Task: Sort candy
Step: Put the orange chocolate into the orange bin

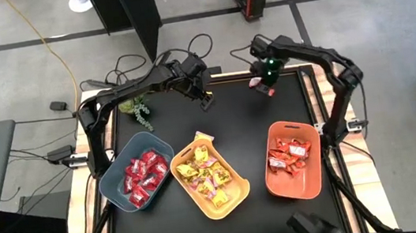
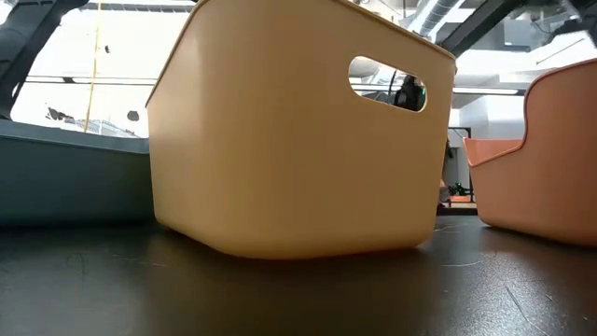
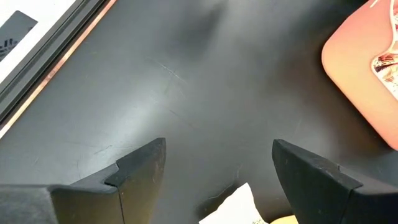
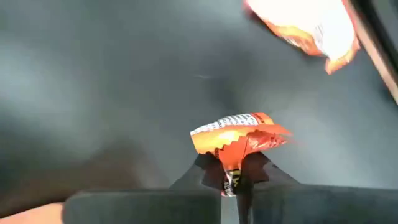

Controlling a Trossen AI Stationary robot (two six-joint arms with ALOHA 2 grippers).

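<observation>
Next, my left gripper should go to the yellow candy at the yellow bin's far rim and close on the candy's pale outer end (image 1: 205,135) (image 3: 239,208).
My right gripper (image 4: 231,177) is shut on one orange-red candy with white print (image 4: 239,134), above the black table's far right part (image 1: 266,87). A second candy of that kind (image 4: 305,25) lies on the table just beyond it. Deep red candy (image 1: 143,172) fills the blue-grey bin, yellow candy (image 1: 205,172) the yellow bin, orange-red candy (image 1: 290,154) the orange bin. My left gripper (image 3: 217,168) hangs open over bare table at the far middle (image 1: 206,98), nothing between its fingers. My right gripper pinches the candy by the crimped end of its wrapper (image 4: 231,163) between its two fingertips, coming from above and pointing down. The rest of the candy sticks out past the fingertips and looks lifted clear of the table.
Three bins stand in a row along the near half: blue-grey (image 1: 114,193), yellow (image 1: 234,201), orange (image 1: 312,187). A yellow candy (image 1: 203,138) lies at the yellow bin's far rim. A green plant sprig (image 1: 139,109) lies far left. The table's middle is bare black mat.
</observation>
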